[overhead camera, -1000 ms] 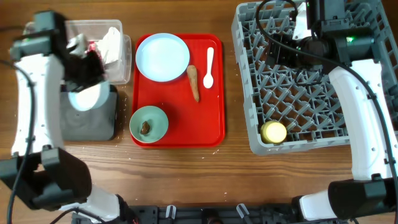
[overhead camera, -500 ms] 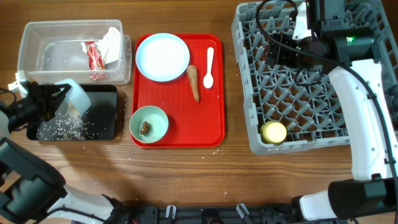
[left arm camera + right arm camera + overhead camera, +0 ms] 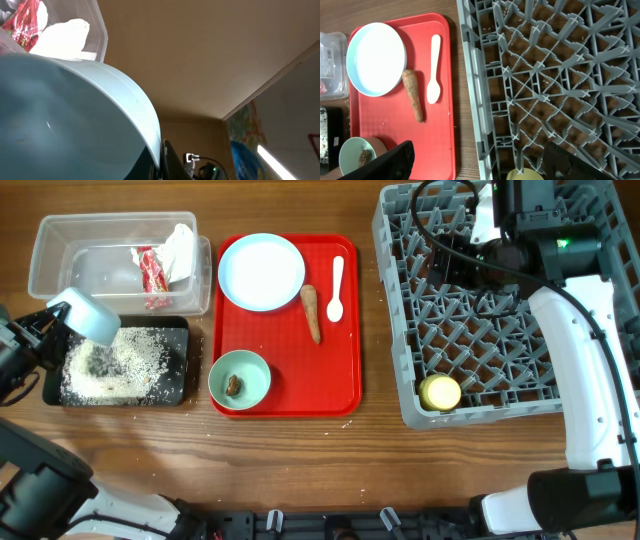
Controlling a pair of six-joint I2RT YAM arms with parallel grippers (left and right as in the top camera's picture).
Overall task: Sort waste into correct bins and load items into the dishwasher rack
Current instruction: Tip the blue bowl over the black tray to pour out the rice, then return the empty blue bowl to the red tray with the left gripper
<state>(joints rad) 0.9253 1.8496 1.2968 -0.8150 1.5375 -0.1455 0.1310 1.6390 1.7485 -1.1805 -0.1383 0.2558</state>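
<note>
Next, my left gripper sets the small light blue bowl, still tilted over the black tray, on the red tray (image 3: 266, 329) between the plate and green bowl.
My left gripper (image 3: 58, 323) is shut on the small light blue bowl (image 3: 91, 316), held tilted over the left end of the black tray (image 3: 183, 383). Loose rice (image 3: 125, 365) lies in that tray. The bowl fills the lower left of the left wrist view (image 3: 65, 120). The clear tub (image 3: 60, 242) holds the red wrapper (image 3: 152, 270) and the tissue (image 3: 180, 248). The plate (image 3: 261, 272), spoon (image 3: 335, 288), carrot (image 3: 312, 313) and green bowl (image 3: 245, 370) with the brown lump (image 3: 233, 385) are on the red tray. The yellow cup (image 3: 440, 392) is in the grey rack (image 3: 480, 310). My right gripper (image 3: 480, 165) is open and empty over the rack's left edge.
The red serving tray (image 3: 340, 370) lies between the bins and the rack. A black cable (image 3: 440, 220) runs across the rack's far side. Bare wooden table (image 3: 300, 460) runs along the front.
My left arm swung from over the bins to the table's left edge with the bowl. The bowl tipped, and rice now covers much of the black tray. The right arm has not moved.
</note>
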